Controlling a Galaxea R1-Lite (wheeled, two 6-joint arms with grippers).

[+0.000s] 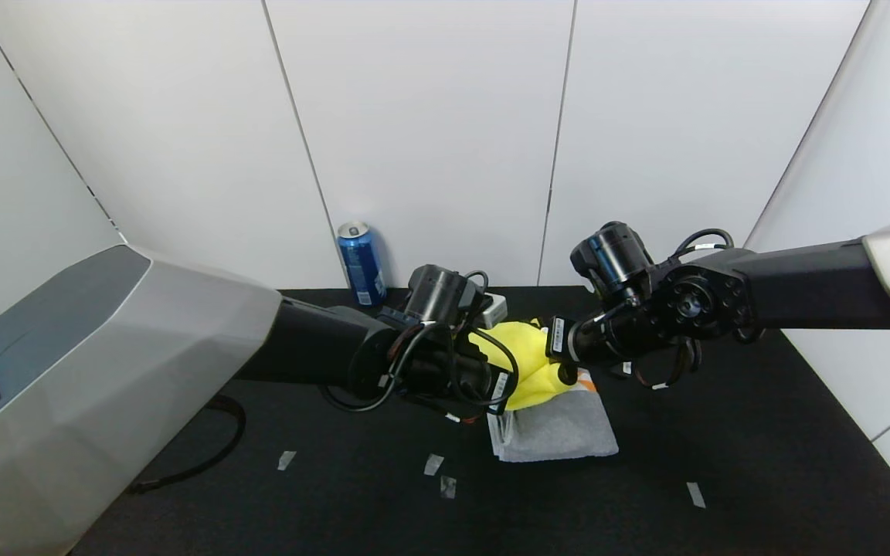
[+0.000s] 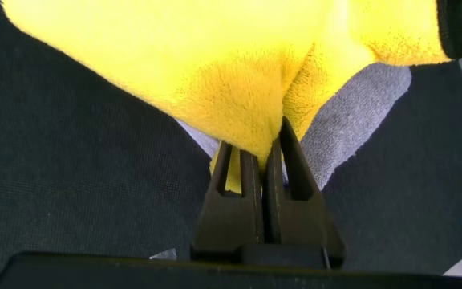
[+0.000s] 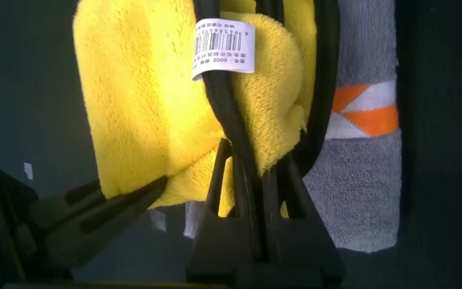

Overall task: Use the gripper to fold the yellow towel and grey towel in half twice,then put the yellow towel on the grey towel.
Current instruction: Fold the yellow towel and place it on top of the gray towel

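Observation:
My right gripper needs to release the yellow towel next, so that it stays on top of the folded grey towel (image 1: 541, 376).
The yellow towel (image 1: 524, 363) hangs bunched between my two grippers, just above the folded grey towel (image 1: 561, 428) on the black table. My left gripper (image 1: 501, 386) is shut on one edge of the yellow towel (image 2: 239, 72). My right gripper (image 1: 565, 357) is shut on its other edge, by the black trim and white tag (image 3: 224, 46). The grey towel's orange and white stripe (image 3: 366, 111) shows beside the yellow towel (image 3: 143, 120) in the right wrist view. The grey towel (image 2: 351, 120) also lies under the yellow one in the left wrist view.
A blue drink can (image 1: 361, 264) stands at the back of the table by the wall. A small white camera is fixed on the left wrist. Bits of tape (image 1: 433, 464) mark the black table (image 1: 762, 463) in front.

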